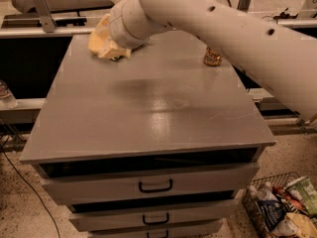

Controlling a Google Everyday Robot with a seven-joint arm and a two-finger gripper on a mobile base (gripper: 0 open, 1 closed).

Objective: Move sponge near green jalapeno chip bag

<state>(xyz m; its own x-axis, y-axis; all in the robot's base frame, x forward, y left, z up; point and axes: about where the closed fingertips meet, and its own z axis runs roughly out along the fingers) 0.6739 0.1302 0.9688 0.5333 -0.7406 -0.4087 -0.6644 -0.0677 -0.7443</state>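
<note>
My gripper needs to set the sponge, now held well above the cabinet top, down on the grey cabinet top [140,58] next to the right side of the green jalapeno chip bag.
My gripper [112,47] is at the end of the big white arm, over the far left corner of the grey cabinet top [148,113]. It is shut on the pale yellow sponge [100,42], which shows as a yellow mass under the wrist. The green jalapeno chip bag [115,58] is almost wholly hidden beneath the sponge and gripper; only a small green sliver shows at their lower edge. I cannot tell whether the sponge touches the bag or the top.
A gold drink can [212,57] stands at the far right of the top, partly behind the arm. Drawers with black handles [155,186] face me. A wire basket of snack packets [280,212] sits on the floor at the lower right. A bottle [6,94] stands at the left.
</note>
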